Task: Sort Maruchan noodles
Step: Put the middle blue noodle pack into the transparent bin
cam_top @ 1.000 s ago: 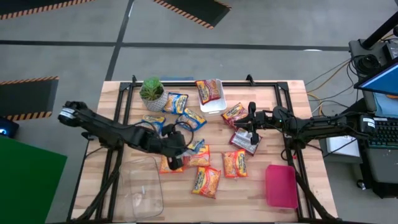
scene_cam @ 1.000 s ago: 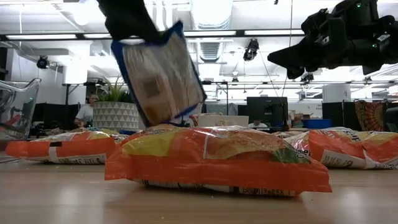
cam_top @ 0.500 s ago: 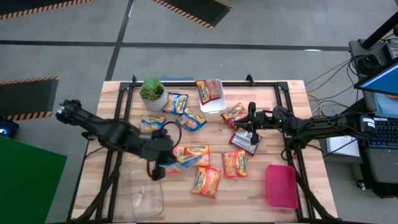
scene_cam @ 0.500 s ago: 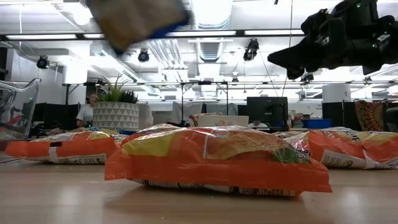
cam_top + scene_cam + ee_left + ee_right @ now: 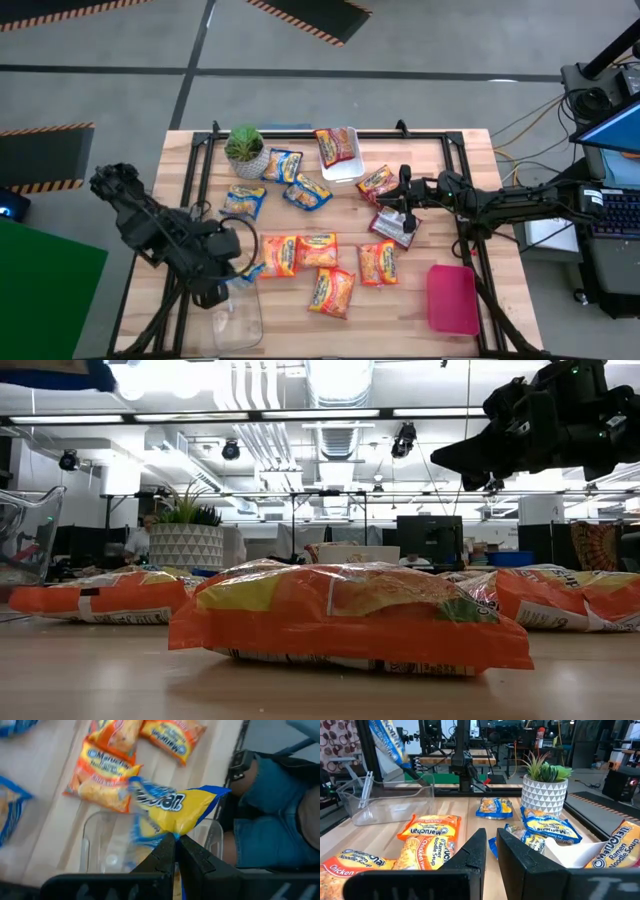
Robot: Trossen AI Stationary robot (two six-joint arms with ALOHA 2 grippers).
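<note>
The robot's left gripper will release the blue-and-yellow packet, now held above the container, in the far half of the clear plastic container (image 5: 230,303) (image 5: 125,869).
My left gripper (image 5: 236,276) is shut on a blue-and-yellow Maruchan packet (image 5: 175,810) and holds it above the clear plastic container (image 5: 236,316) at the table's near left. The same packet shows at the top left of the low view (image 5: 50,374). Orange packets (image 5: 318,250) lie flat mid-table and blue ones (image 5: 308,192) lie farther back. My right gripper (image 5: 405,206) hovers shut over a maroon packet (image 5: 392,229), with nothing between its fingers (image 5: 487,851). My left gripper pinches the blue-and-yellow packet by one end's edge (image 5: 173,829) between its two fingers. The fingers slant steeply down from above. The packet hangs below them, lifted clear, over the clear container's far rim (image 5: 150,822).
A potted plant (image 5: 245,148) stands at the far left. A white tray (image 5: 345,165) at the back holds an orange packet. A pink container (image 5: 452,298) sits at the near right. A person in denim shorts sits by the table's near edge.
My left gripper has risen and swung from mid-table toward the near left corner, tipping more steeply down. The blue-and-yellow packet has gone with it, up out of most of the low view, and now hangs over the clear container.
</note>
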